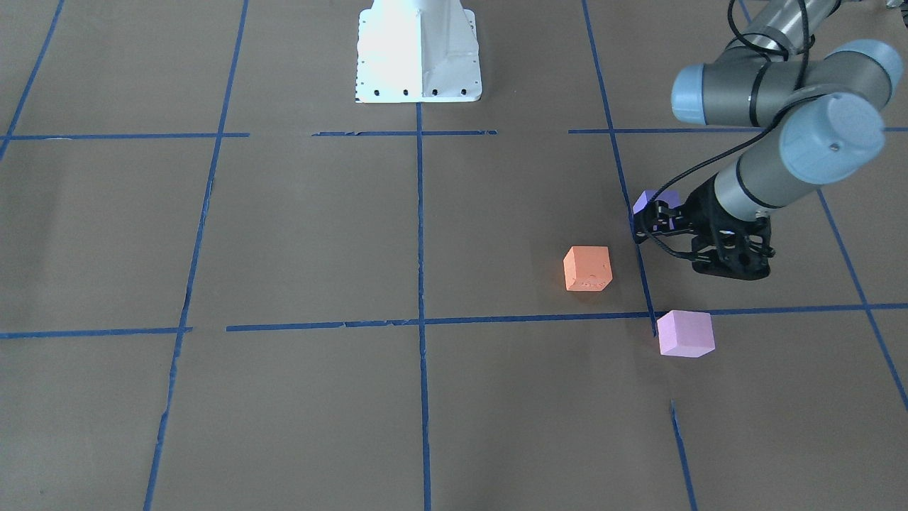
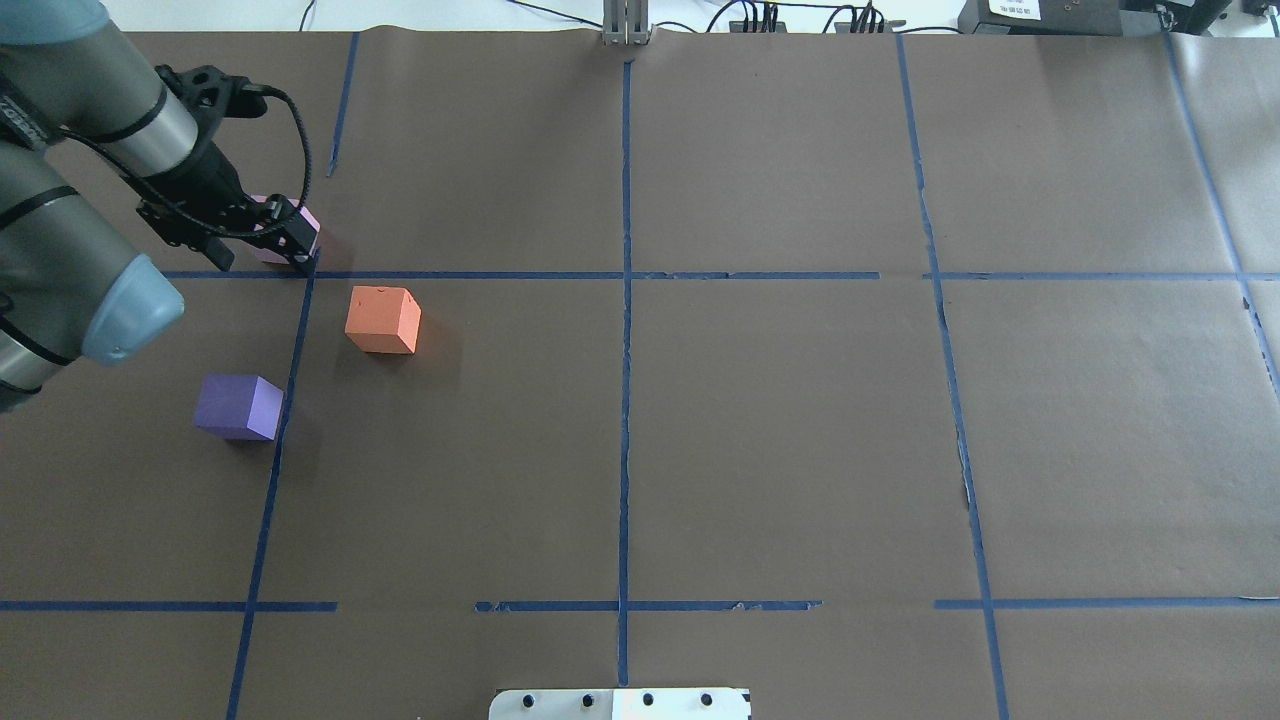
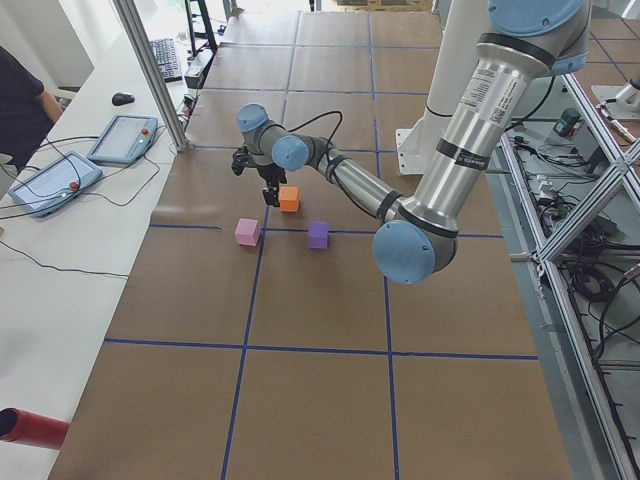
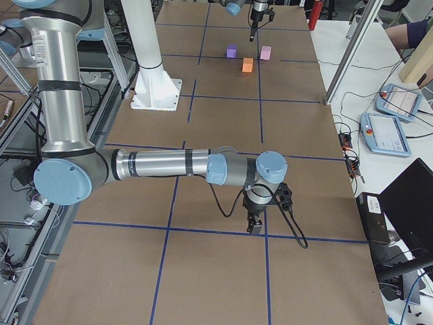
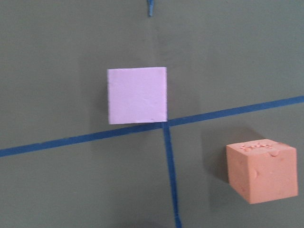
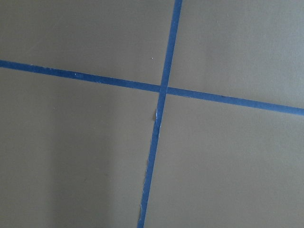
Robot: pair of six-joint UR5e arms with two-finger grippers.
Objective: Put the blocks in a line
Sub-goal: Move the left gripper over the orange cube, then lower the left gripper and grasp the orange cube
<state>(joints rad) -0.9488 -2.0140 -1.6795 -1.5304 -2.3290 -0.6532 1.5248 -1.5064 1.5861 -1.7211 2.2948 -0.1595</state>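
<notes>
Next, I move my left gripper to the orange block, between the pink block and the blue-purple block, and close it on the orange block's sides (image 1: 588,267) (image 5: 261,170).
Three cubes lie on the brown paper. The orange block (image 1: 587,268) is in the middle, the pale pink-lilac block (image 1: 684,333) farther from the robot, and the blue-purple block (image 2: 238,407) nearer to it. My left gripper (image 1: 640,236) hangs above the table over the gap between the blocks, nearer the robot than the pink block (image 5: 137,95). It is open and holds nothing. It covers part of the pink block (image 2: 308,222) in the overhead view. The orange block (image 5: 261,171) is at the lower right of the left wrist view. My right gripper (image 4: 255,229) hangs over a tape crossing far from the blocks. I cannot tell whether it is open or shut.
Blue tape lines (image 2: 625,400) divide the paper into squares. The white robot base (image 1: 418,53) stands at the middle of the robot's side. A side bench with tablets (image 3: 120,138) and a metal post (image 3: 150,70) runs along the far edge.
</notes>
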